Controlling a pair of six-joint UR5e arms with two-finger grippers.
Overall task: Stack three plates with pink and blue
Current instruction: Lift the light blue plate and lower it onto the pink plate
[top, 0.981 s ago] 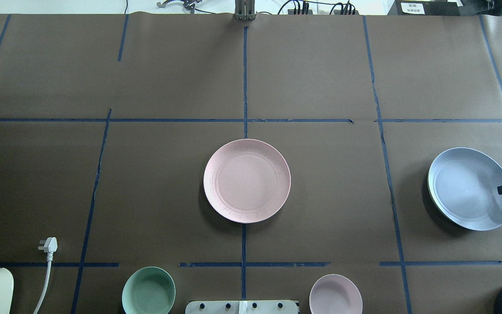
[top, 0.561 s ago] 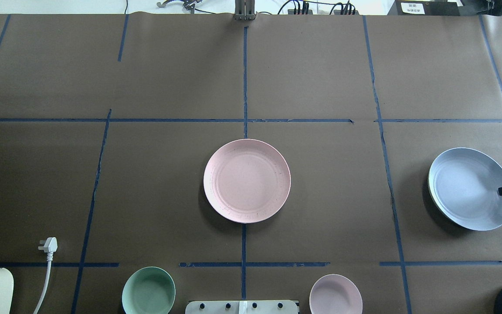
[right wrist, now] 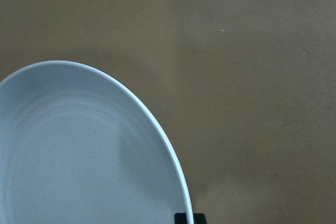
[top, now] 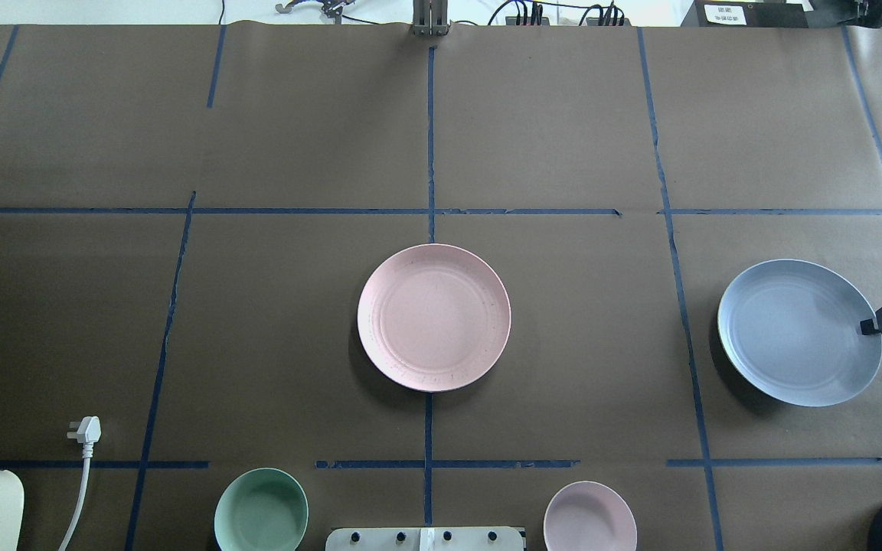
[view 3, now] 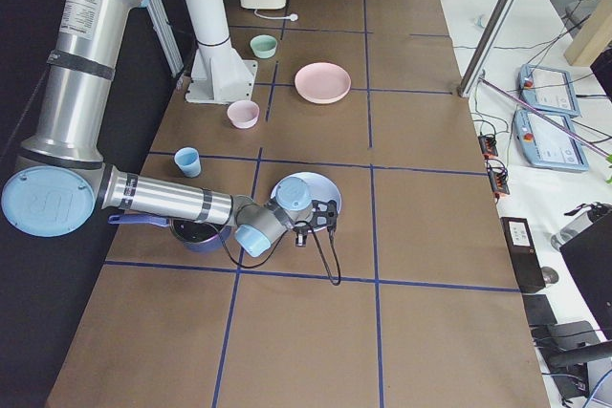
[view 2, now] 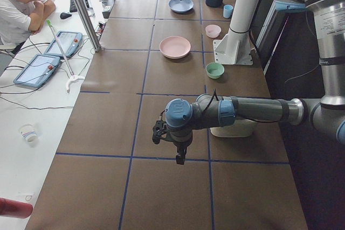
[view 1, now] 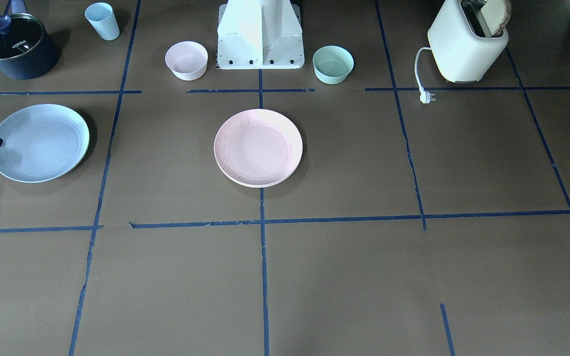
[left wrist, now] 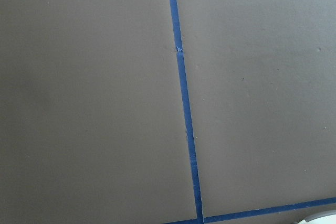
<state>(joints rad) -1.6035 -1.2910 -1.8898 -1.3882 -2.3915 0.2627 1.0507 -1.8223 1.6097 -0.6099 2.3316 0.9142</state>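
Note:
Next, I release the light blue plate from my right gripper centred on the pale pink plate [view 1: 258, 147].
The pale pink plate [top: 433, 317] lies flat at the table's middle; it also shows in the front view [view 1: 258, 147]. The light blue plate [top: 797, 333] is at the right side, with a shadow under it. My right gripper [top: 870, 325] is shut on the blue plate's outer rim, and its fingertip [right wrist: 184, 217] shows at the rim in the right wrist view. My left gripper [view 2: 179, 157] hangs over bare table far off to the left. I cannot tell whether it is open or shut.
A small pink bowl [top: 590, 519] and a mint-green bowl [top: 261, 511] stand on either side of the robot base [view 1: 260, 34]. A toaster [view 1: 468, 42] with its plug [top: 85, 430], a black pot [view 1: 15, 47] and a blue cup [view 1: 102, 21] stand along the robot's side.
The right gripper has carried the blue plate a little toward the table's middle, and the plate is now slightly tilted, its gripped side raised. The pink plate has not moved.

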